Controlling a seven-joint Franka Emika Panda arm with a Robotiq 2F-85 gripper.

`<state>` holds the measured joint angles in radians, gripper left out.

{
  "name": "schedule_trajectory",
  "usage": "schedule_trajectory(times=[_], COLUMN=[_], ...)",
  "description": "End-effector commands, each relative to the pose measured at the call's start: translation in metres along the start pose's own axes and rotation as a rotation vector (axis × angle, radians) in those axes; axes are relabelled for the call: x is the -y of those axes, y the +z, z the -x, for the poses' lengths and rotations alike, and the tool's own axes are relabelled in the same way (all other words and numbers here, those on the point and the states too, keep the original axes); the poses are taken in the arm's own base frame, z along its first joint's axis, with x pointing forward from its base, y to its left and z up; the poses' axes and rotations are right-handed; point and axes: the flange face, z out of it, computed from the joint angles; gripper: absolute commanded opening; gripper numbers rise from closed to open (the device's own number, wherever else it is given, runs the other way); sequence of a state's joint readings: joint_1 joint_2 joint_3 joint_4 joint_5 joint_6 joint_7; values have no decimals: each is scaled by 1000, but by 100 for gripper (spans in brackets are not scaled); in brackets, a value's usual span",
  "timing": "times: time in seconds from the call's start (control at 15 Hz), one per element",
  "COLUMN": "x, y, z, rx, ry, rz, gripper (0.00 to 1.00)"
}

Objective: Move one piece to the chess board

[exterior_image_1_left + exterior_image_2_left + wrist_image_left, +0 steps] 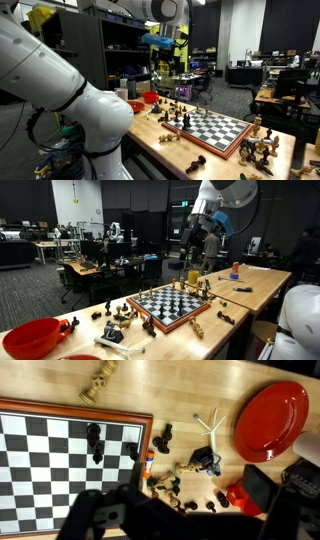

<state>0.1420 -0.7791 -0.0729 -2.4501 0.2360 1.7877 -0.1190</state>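
The robot's gripper will close on the top of the black piece (170,113) (160,446) just outside the border of the chess board, between the small orange object and another black piece.
The chess board (50,470), black and white squares with a reddish-brown border, lies at the left of the wrist view. It also shows in both exterior views (216,129) (174,305). A black piece (95,442) stands on the board near its right border. Several dark and light pieces (175,485) lie in a loose cluster on the wooden table just right of the board. One black piece (164,436) stands apart from them. My gripper (185,520) is open and empty, high above this cluster (165,72) (196,252).
A red bowl (272,420) (150,98) (35,337) sits beyond the cluster. A light piece (98,385) lies on the table past the board's far edge. More pieces (262,148) (200,283) stand off the board's other end. A small, mostly orange object (205,458) lies by the cluster.
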Motion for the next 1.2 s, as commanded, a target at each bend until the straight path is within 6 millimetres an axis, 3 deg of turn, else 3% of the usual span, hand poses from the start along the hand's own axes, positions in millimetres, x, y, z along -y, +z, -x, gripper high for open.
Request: schedule_trajectory(times=[0.0,0.33,0.47,0.73,1.13], x=[0,0,2,16,40], y=[-1,-2,6,40,117], z=[0,0,-12,-39,-81], rx=[-1,-3,17,85,182], ry=[0,-1,-19,-103,-208], rz=[0,0,21,76,193], gripper=[100,100,100,100,100])
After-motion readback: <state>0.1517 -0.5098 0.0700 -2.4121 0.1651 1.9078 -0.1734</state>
